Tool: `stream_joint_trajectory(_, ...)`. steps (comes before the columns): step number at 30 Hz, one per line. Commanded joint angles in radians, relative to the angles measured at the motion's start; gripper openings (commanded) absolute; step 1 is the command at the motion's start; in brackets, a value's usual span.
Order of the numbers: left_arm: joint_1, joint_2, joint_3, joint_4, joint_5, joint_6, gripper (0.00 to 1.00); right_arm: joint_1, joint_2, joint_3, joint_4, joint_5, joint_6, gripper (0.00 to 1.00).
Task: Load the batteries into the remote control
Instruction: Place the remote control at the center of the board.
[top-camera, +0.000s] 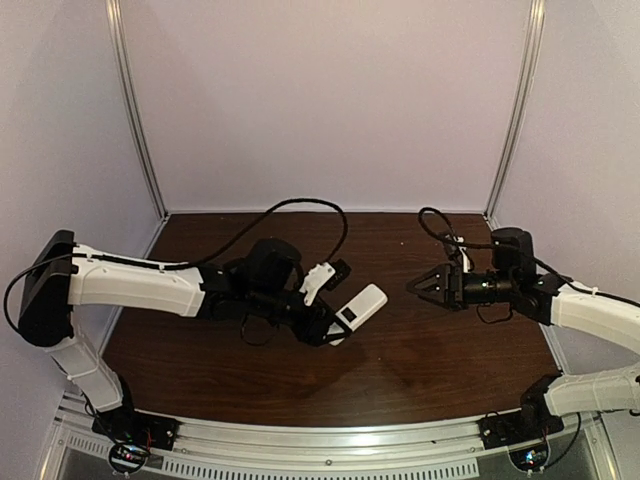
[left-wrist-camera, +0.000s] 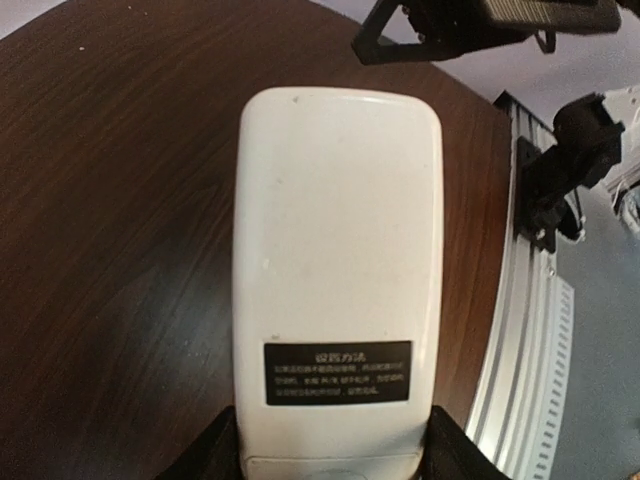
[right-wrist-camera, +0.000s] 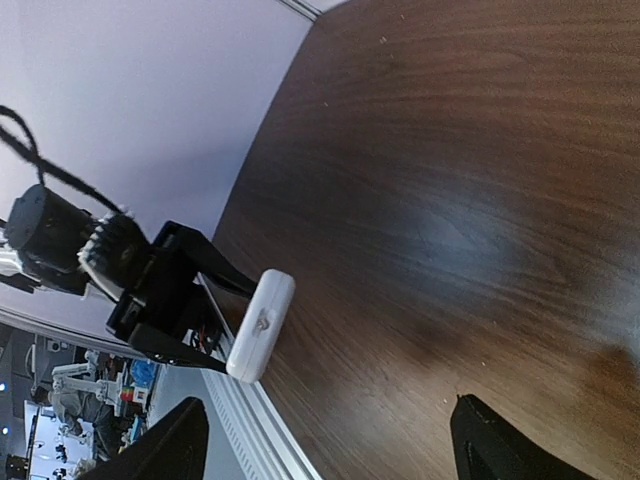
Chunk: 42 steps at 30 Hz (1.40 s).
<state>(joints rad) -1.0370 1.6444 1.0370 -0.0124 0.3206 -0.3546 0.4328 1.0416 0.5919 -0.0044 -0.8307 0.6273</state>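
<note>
The robot's left gripper should release the remote control on the dark wooden table (top-camera: 364, 374), just behind the middle of the metal rail.
The remote control (top-camera: 360, 307) is a white handset held above the dark wooden table (top-camera: 400, 370), near the middle. My left gripper (top-camera: 335, 325) is shut on its lower end. In the left wrist view the remote's (left-wrist-camera: 338, 270) plain white back with a black label faces the camera, and the black fingers (left-wrist-camera: 455, 455) clamp both sides. My right gripper (top-camera: 415, 285) is open and empty, level with the remote and a short way to its right. The right wrist view shows the remote's top end (right-wrist-camera: 262, 325) beyond the open right gripper (right-wrist-camera: 320, 440). No batteries are in view.
A metal rail (top-camera: 330, 440) runs along the table's near edge. Metal frame posts (top-camera: 512, 110) and pale walls close in the back and sides. Black cables (top-camera: 300, 205) loop over both arms.
</note>
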Motion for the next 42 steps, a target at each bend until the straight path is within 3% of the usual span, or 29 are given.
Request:
stream_joint_trajectory(1, -0.094, 0.073, 0.074, -0.228, -0.151, 0.291, 0.27, -0.003, 0.065, -0.053, -0.096, 0.023, -0.044, 0.83)
stream_joint_trajectory(7, -0.169, 0.224, 0.201, -0.343, -0.223, 0.464, 0.25, 0.016, 0.143, -0.1, -0.092, 0.014, -0.063, 0.77)
stream_joint_trajectory(15, -0.182, 0.346, 0.311, -0.426, -0.25, 0.554, 0.28, 0.079, 0.24, -0.144, -0.026, 0.016, -0.044, 0.69)
stream_joint_trajectory(26, -0.182, 0.406, 0.342, -0.439, -0.215, 0.598, 0.37, 0.144, 0.351, -0.169, 0.052, 0.031, -0.017, 0.64)
stream_joint_trajectory(31, -0.176, 0.425, 0.375, -0.478, -0.212, 0.571, 0.57, 0.146, 0.365, -0.174, 0.05, 0.038, -0.019, 0.64)
stream_joint_trajectory(42, -0.164, 0.25, 0.281, -0.397, -0.258, 0.469, 0.82, 0.158, 0.386, -0.19, 0.091, 0.047, 0.003, 0.63)
